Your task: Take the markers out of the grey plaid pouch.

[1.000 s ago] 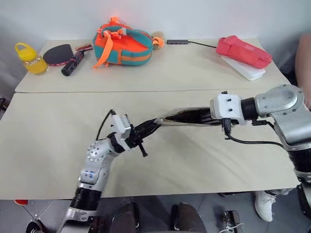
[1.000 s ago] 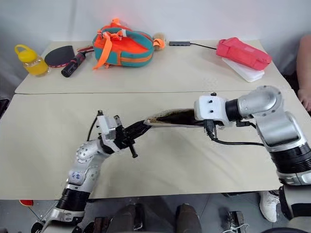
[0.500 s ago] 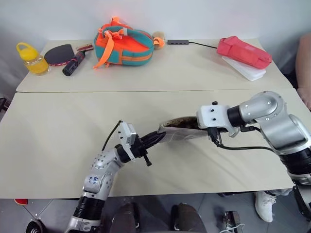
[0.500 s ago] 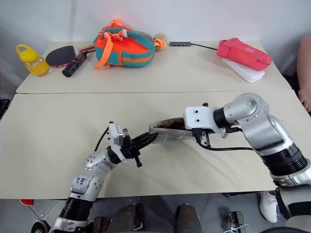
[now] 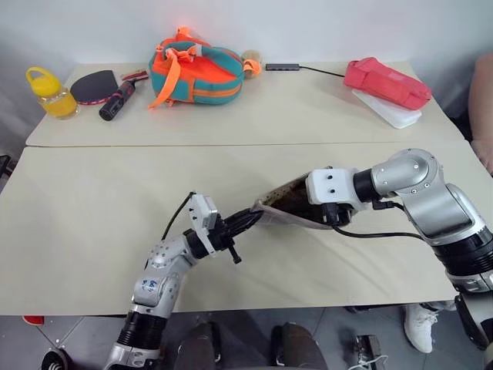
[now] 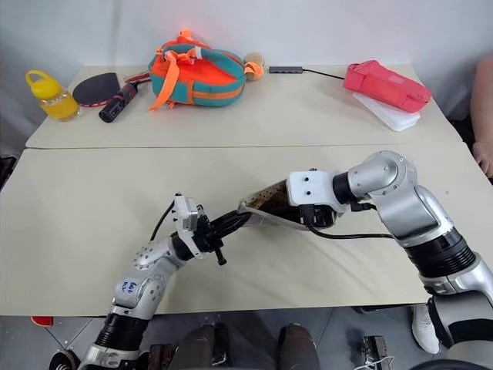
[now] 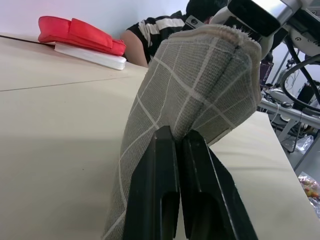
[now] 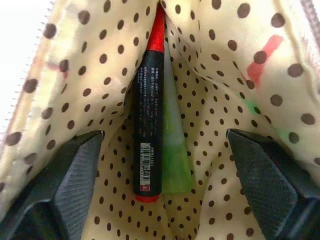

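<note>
The black marker overlaps the lime green marker between the wide fingers of the robot's right gripper, so it should reach deeper and close on the black marker's barcode end (image 8: pixel 145 170) first.
The grey plaid pouch (image 5: pixel 283 210) hangs just above the table between my two arms, its mouth turned toward my right hand. My left gripper (image 7: pixel 177 132) is shut on the pouch's end, the fabric pinched between its black fingers (image 5: pixel 245 219). My right gripper (image 8: pixel 164 136) is open inside the pouch's dotted tan lining, one finger (image 8: pixel 75 170) on each side of the markers. Both markers lie side by side deep in the pouch: a black one with red ends (image 8: pixel 148 115) and a lime green one (image 8: pixel 176 160). Neither finger touches them.
On the far table stand an orange-teal bag (image 5: pixel 194 68), a yellow bottle (image 5: pixel 48 92), a paddle (image 5: pixel 92 85) with a black-and-red cylinder (image 5: pixel 115 100), and a red pouch (image 5: pixel 385 81) on a white box (image 5: pixel 393 112). A person's arm (image 5: pixel 484 100) is at the right edge.
Both hands have sunk, bringing the pouch down close to the table. My right gripper has pushed into the pouch mouth and opened its fingers. The left grip is unchanged.
</note>
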Controlling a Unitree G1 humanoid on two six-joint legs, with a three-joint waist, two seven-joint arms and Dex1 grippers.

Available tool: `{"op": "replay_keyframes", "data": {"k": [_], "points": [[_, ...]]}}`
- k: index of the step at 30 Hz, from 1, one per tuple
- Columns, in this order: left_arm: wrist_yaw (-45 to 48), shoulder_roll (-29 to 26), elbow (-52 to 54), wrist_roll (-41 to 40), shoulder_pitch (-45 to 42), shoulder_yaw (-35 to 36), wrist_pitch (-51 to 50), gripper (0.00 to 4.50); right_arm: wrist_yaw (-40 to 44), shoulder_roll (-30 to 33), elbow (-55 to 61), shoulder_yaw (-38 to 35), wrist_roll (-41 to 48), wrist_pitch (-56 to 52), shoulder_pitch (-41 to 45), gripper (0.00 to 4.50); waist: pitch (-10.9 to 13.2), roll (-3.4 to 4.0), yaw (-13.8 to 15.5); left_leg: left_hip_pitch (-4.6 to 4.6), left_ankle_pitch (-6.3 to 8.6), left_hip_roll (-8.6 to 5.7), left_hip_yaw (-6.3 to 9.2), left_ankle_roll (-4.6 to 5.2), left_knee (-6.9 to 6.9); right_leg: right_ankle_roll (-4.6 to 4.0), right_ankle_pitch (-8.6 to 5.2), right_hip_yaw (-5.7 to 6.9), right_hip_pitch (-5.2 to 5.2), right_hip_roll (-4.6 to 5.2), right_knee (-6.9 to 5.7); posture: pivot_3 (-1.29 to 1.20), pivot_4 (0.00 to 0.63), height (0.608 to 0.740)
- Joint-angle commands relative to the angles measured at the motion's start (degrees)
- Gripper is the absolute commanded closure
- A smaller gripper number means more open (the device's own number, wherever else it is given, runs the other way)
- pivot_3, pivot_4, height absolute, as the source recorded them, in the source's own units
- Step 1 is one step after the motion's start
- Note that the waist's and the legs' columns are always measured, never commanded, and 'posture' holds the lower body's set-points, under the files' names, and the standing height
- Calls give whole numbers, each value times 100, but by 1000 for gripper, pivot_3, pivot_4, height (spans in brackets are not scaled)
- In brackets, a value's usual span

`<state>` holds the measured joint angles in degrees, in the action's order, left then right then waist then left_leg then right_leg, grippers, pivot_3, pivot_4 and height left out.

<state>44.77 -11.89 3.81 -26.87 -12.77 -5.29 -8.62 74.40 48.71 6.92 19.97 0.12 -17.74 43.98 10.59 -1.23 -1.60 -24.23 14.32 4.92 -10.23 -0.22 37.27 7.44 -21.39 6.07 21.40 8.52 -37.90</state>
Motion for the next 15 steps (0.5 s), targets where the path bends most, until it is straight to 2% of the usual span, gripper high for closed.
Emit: {"op": "replay_keyframes", "data": {"k": [1,4,9,15], "points": [[38,7,141,-38,21,70,93,4500,1,81,127,-166,-24,76,-19,541,0,0,0,0,0,0,0,0,0,0,0,0,0,0,0,0,150,740],[43,11,137,-31,-1,65,96,4500,69,69,157,-179,75,-36,-44,541,0,0,1,0,0,0,0,0,0,0,0,0,0,0,0,0,150,740],[24,43,146,-18,-9,52,106,4500,49,84,168,-167,6,56,-64,2050,0,0,2,0,0,0,0,0,0,0,0,0,0,0,0,0,150,740],[5,64,160,-10,-1,51,118,4500,-25,22,110,-42,-151,192,-159,2050,0,0,3,0,0,0,0,0,0,0,0,0,0,0,0,0,150,740]]}}
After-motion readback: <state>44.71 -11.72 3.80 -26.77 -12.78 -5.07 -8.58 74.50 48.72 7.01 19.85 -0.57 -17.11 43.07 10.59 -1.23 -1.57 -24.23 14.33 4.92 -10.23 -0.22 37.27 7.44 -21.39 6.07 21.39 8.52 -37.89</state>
